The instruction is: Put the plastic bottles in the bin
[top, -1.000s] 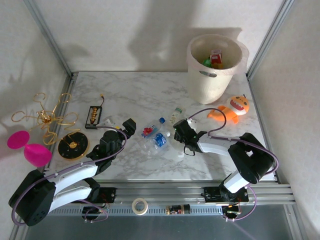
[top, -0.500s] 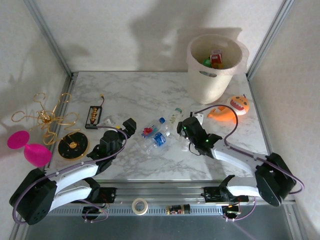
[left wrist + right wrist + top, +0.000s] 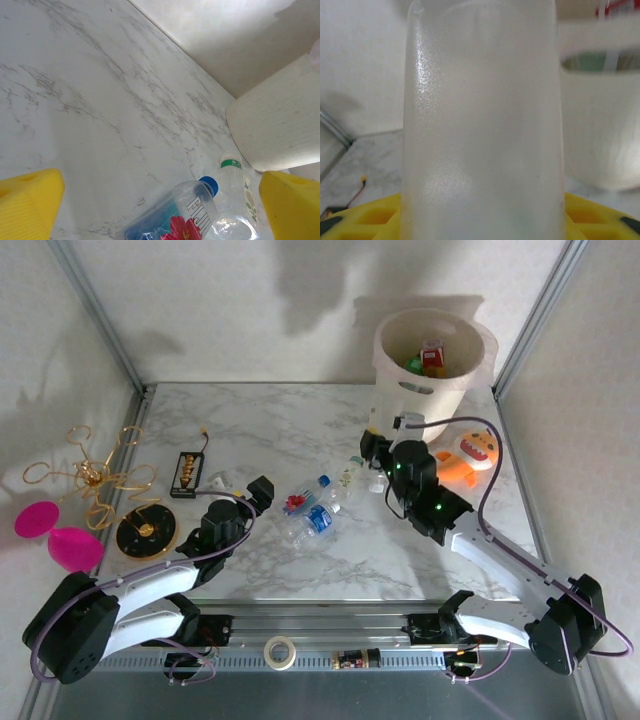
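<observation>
I should let go of the frosted clear bottle with my right gripper in the cream bin [image 3: 409,343], between the side of the bin and the green bottle.
My right gripper [image 3: 377,447] is lifted beside the lower left wall of the cream bin [image 3: 418,418], shut on a frosted clear bottle [image 3: 480,125] that stands upright between its yellow fingers [image 3: 365,215]. The bin [image 3: 602,135] rises just behind it, and inside it lie a red-labelled bottle [image 3: 432,355] and a green one [image 3: 413,364]. Three bottles lie mid-table: a blue-capped flower-label bottle [image 3: 306,500] [image 3: 175,215], a blue-label one [image 3: 316,523], and a white-capped green-band one [image 3: 347,476] [image 3: 235,185]. My left gripper [image 3: 258,490] [image 3: 160,205] is open, low, just left of them.
An orange shark-shaped toy [image 3: 470,455] lies right of the bin's base. On the left are a gold wire ornament [image 3: 95,475], pink discs [image 3: 55,535], a black round stand [image 3: 145,530] and a battery holder [image 3: 188,472]. A tape roll [image 3: 280,650] sits on the front rail.
My right arm rose from the table centre and swung back-right to the bin's side, carrying the frosted bottle. The orange toy stayed where it was. The left arm stayed put.
</observation>
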### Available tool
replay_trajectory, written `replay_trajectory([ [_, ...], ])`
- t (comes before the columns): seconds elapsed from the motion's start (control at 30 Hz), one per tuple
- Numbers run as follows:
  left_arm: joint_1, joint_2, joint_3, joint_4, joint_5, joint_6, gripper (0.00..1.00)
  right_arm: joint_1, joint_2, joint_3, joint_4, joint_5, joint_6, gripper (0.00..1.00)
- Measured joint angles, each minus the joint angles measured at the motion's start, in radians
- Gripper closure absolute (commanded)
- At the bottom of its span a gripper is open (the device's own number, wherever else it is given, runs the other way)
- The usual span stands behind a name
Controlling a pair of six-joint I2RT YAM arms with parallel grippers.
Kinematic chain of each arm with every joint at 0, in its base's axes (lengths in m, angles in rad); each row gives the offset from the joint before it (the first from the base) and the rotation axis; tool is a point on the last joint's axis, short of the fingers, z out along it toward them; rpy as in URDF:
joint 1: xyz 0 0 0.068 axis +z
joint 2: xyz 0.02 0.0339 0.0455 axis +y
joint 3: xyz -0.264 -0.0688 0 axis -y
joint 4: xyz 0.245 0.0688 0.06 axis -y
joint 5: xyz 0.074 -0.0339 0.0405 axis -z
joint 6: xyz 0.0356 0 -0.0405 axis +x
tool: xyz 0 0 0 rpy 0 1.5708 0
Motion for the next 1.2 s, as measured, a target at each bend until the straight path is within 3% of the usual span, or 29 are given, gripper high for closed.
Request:
replay_trajectory([
  [0.3, 0.003, -0.031, -0.026, -0.004, 0.004, -0.008, 0.00, -0.176, 0.103, 0.201, 0.109, -0.096, -0.104, 0.54],
  [0.77, 0.007, -0.065, -0.034, -0.019, 0.019, -0.014, 0.00, -0.497, 0.429, 0.559, 0.185, -0.275, -0.021, 0.55],
  [1.2, 0.008, -0.146, -0.064, -0.070, 0.026, -0.015, 0.00, -0.574, 0.709, 0.796, 0.185, -0.361, 0.050, 0.55],
])
